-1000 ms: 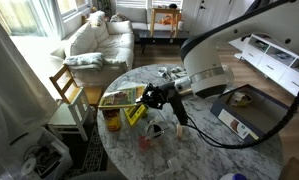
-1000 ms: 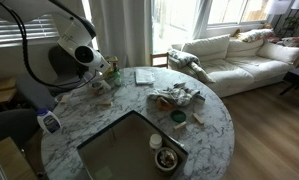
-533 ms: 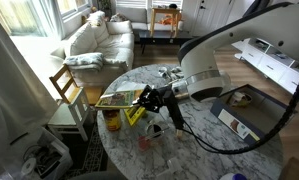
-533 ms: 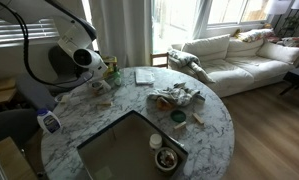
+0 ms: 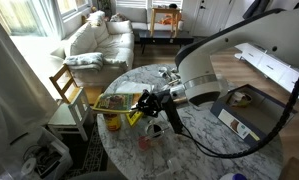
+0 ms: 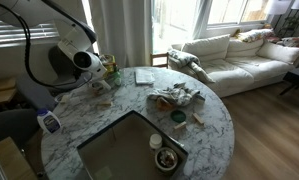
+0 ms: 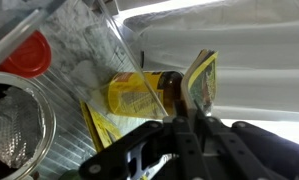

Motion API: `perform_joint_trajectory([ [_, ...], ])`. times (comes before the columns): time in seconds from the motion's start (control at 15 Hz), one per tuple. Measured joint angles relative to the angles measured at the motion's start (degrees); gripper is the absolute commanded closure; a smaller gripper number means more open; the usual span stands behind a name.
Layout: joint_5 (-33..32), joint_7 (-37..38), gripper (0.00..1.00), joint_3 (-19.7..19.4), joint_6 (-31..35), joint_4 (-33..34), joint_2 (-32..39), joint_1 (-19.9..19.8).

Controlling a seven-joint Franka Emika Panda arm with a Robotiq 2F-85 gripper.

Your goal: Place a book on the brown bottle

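Note:
My gripper has the book, held level just over the brown bottle. It will let go of the book flat across the brown bottle's top (image 5: 110, 102) (image 7: 191, 84), near the edge of the table by the wooden chair.
My gripper (image 5: 144, 101) is shut on one edge of the book (image 5: 115, 101), a thin, flat, yellow-edged book with a green and reddish picture. It holds the book level just over the brown bottle (image 5: 112, 121) near the table's edge. In the wrist view the book's edge (image 7: 201, 82) stands between the fingers (image 7: 184, 128). The amber bottle with the yellowish label (image 7: 141, 93) is right beside it. I cannot tell whether the book touches the bottle's top. In an exterior view the gripper (image 6: 100, 75) is largely hidden by the arm.
A smaller yellow book-like item (image 5: 135, 116) lies beside the bottle. Small cups (image 5: 155, 130) stand on the round marble table (image 5: 204, 150). A wooden chair (image 5: 65, 88) stands by the table's edge. A cloth heap (image 6: 175, 97) and a dark tray (image 6: 129, 150) are on the table.
The gripper and the book have sunk slightly toward the brown bottle. The book has stayed level and in the gripper's hold.

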Motion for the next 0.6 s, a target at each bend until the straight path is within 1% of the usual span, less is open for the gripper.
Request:
perform_joint_trajectory([
  [0.6,2.3,-0.2,0.98,0.5,0.0,2.3,1.5,0.0],
])
